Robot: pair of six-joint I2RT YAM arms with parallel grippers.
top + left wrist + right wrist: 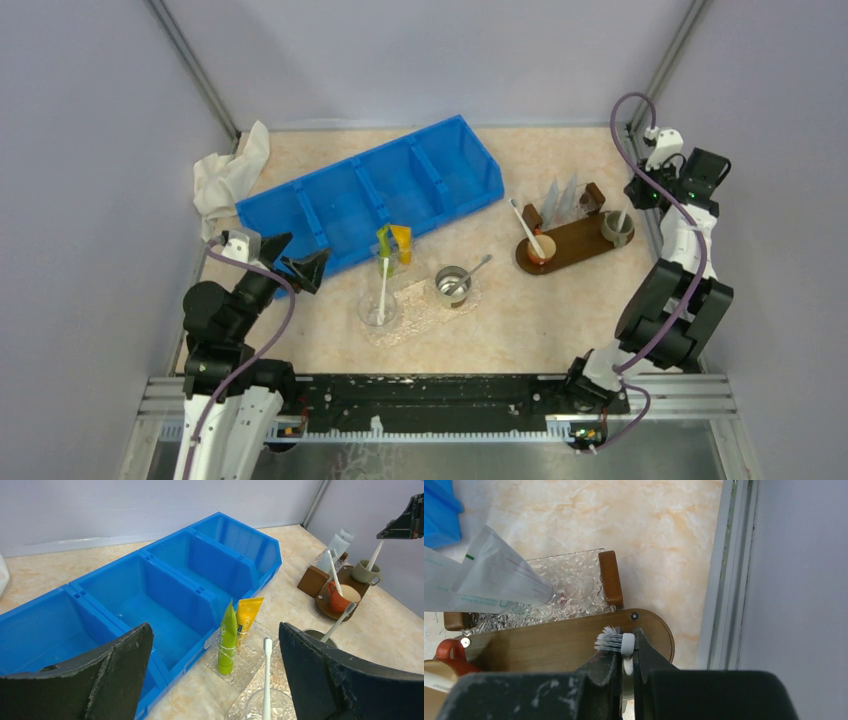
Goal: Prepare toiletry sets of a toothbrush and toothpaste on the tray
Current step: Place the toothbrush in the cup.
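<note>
Next, my right gripper lets go of the white toothbrush inside the grey mug (617,229) (628,682), leaving it to lean outward against the mug's rim.
My right gripper (628,647) is shut on the neck of a white toothbrush (616,641), just below its bristles, above the right end of the brown wooden tray (549,645). From above, that toothbrush (621,218) stands in a grey mug (617,230) on the tray (575,245). A second toothbrush (525,228) leans in an orange cup (538,250). White toothpaste tubes (565,198) stand in a holder behind the tray. My left gripper (215,627) is open and holds nothing. It faces a green tube (227,637), a yellow tube (247,617) and a toothbrush (266,680) in a glass.
A blue divided bin (370,190) lies diagonally across the middle. A metal cup (453,284) with a toothbrush stands right of the glass (381,305). A white cloth (230,175) lies at the back left. The enclosure wall and frame post (724,580) run close to the right of the tray.
</note>
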